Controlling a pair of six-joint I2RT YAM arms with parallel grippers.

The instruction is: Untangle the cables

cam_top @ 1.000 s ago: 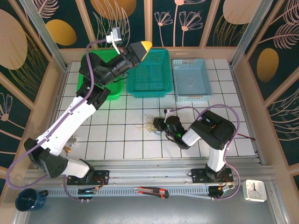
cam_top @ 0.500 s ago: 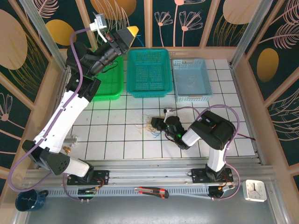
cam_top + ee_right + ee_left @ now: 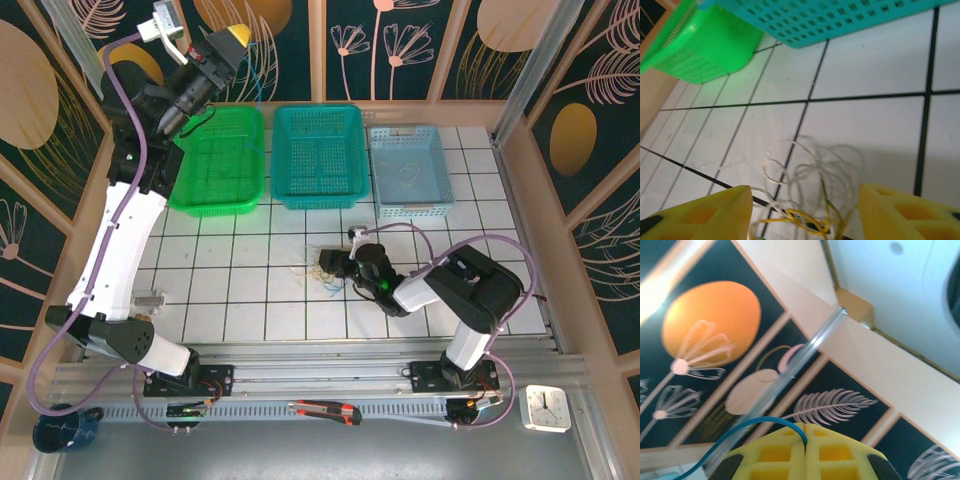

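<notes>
My left gripper is holding the thin blue cable, now high above the green basket. It will let the cable go onto the bottom of the green basket (image 3: 223, 164) beside the teal one.
My left gripper (image 3: 228, 38) is raised high above the far left corner, over the green basket (image 3: 200, 195). In the left wrist view its yellow fingers (image 3: 805, 426) are shut on a thin blue cable (image 3: 755, 422) that arcs away to the lower left. A small clump of cables (image 3: 312, 270) lies on the white tiles at mid-table. My right gripper (image 3: 335, 265) sits low at the clump's right side. In the right wrist view it (image 3: 805, 192) stands open, with white, yellow and green wire loops (image 3: 805, 218) on the tiles between its fingers.
Three baskets stand in a row at the back: green, teal (image 3: 318, 195) and pale blue (image 3: 385, 190), the last with a pale wire in it. A box cutter (image 3: 325, 410), a clock (image 3: 547, 407) and a mug (image 3: 65, 428) lie at the near edge.
The left arm has swung up and to the left, from above the teal basket to above the green one, its gripper still shut. The right gripper's jaws have spread apart over the clump.
</notes>
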